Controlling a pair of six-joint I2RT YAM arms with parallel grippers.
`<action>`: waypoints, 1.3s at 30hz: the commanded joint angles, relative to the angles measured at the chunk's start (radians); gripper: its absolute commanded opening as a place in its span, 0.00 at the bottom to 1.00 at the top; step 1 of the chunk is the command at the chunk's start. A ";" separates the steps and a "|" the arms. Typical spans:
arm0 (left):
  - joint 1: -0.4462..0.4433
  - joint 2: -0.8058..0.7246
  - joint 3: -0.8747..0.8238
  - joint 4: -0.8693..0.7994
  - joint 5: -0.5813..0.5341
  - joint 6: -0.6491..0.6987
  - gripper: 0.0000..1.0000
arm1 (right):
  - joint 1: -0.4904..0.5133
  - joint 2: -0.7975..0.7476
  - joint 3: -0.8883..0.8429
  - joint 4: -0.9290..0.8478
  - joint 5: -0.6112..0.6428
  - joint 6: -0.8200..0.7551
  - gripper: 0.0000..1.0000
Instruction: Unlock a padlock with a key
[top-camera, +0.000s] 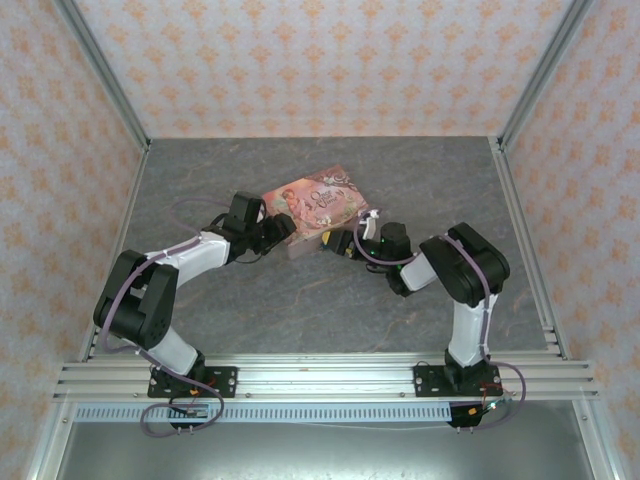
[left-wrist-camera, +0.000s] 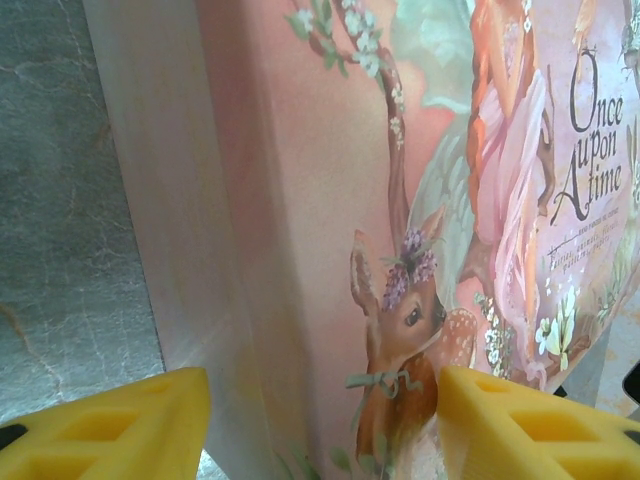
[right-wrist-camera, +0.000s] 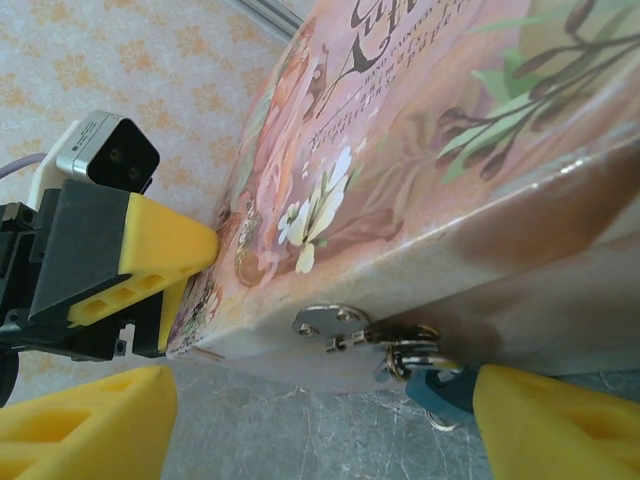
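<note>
My right gripper will turn and close on the padlock's shackle, because the teal padlock (right-wrist-camera: 448, 392) sits at the edge of this open gripper, against a finger.
The tiny teal padlock (right-wrist-camera: 438, 388) hangs from a metal hasp (right-wrist-camera: 335, 325) on the front wall of the pink tin (top-camera: 318, 203), just above the table. A small metal ring shows beneath the padlock; I cannot make out a key. My right gripper (right-wrist-camera: 320, 430) is open at the tin's front wall, and the padlock rests against the inner side of its right finger (right-wrist-camera: 550, 420). My left gripper (left-wrist-camera: 325, 420) straddles the tin's left corner, one finger (left-wrist-camera: 110, 425) at the side wall and the other finger (left-wrist-camera: 530, 425) on the printed lid (left-wrist-camera: 430, 200).
The tin lies mid-table on the grey marbled surface (top-camera: 300, 300), between the two grippers, left gripper (top-camera: 283, 228) and right gripper (top-camera: 342, 243). Patterned walls and metal frame rails (top-camera: 525, 240) enclose the table. Open floor lies in front of and behind the tin.
</note>
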 joint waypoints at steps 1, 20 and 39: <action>-0.017 0.015 -0.041 -0.117 -0.038 -0.004 0.60 | 0.008 0.033 0.021 0.090 -0.011 0.006 0.77; -0.018 0.009 -0.039 -0.127 -0.045 0.000 0.61 | 0.011 0.074 0.034 0.179 -0.084 0.011 0.61; -0.018 0.015 -0.029 -0.133 -0.048 0.002 0.61 | 0.011 0.056 0.011 0.152 -0.082 -0.011 0.30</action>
